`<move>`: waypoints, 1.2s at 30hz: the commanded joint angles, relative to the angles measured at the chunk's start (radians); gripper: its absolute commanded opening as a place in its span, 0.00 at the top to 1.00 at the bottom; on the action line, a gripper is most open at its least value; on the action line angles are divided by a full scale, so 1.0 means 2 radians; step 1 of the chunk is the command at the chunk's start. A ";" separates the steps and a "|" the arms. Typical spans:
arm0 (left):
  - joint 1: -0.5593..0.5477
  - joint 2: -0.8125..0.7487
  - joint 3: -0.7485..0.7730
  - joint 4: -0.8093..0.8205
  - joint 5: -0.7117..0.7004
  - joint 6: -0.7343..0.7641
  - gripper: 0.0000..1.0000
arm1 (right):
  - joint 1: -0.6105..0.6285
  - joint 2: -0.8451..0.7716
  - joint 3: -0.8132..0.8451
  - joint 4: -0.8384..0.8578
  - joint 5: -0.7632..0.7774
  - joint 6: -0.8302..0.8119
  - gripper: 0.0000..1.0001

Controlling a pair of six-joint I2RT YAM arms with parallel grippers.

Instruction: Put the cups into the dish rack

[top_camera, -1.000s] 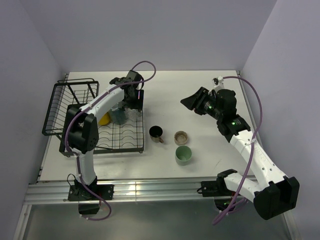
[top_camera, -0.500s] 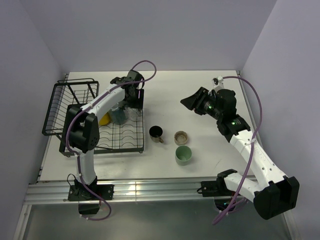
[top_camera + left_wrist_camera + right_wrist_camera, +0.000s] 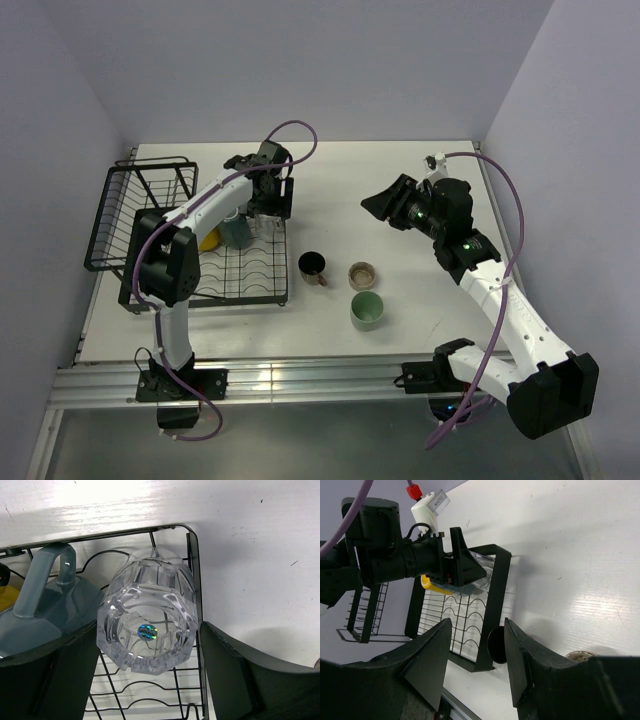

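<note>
Next, the right gripper moves to the black mug and closes on the mug's rim (image 3: pixel 300 266) (image 3: pixel 488 644), on the side that faces the dish rack.
My left gripper (image 3: pixel 268 205) hangs over the far right corner of the black wire dish rack (image 3: pixel 245 275). Its jaws are wide apart around the clear glass (image 3: pixel 147 622), which stands base-up on the grid. A grey mug (image 3: pixel 238 230) and a yellow mug (image 3: pixel 208 238) sit in the rack beside it. The black mug (image 3: pixel 313 265), beige-brown cup (image 3: pixel 362 274) and pale green tumbler (image 3: pixel 366 309) stand on the table right of the rack. My right gripper (image 3: pixel 385 205) is open and empty, held in the air above the table.
The rack's raised basket section (image 3: pixel 140 170) is at the far left. In the right wrist view the black mug (image 3: pixel 496 645) shows between the fingers, close to the rack's right edge (image 3: pixel 492 595). Walls close in the table on three sides.
The left wrist has shifted slightly to the right over the rack corner. The right arm and the cups on the table have not moved.
</note>
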 commanded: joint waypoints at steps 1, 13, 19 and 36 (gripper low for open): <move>-0.003 -0.005 0.010 0.015 -0.012 0.005 0.16 | -0.003 0.001 0.002 0.007 0.005 -0.009 0.46; -0.012 -0.013 0.049 0.001 -0.049 0.006 0.16 | -0.003 0.001 0.007 0.000 0.010 -0.015 0.46; -0.022 -0.027 0.095 -0.020 -0.070 0.012 0.16 | -0.003 -0.001 0.008 -0.004 0.015 -0.018 0.46; -0.068 -0.283 0.027 0.035 -0.035 -0.035 0.15 | 0.172 0.014 0.038 -0.102 0.178 -0.079 0.47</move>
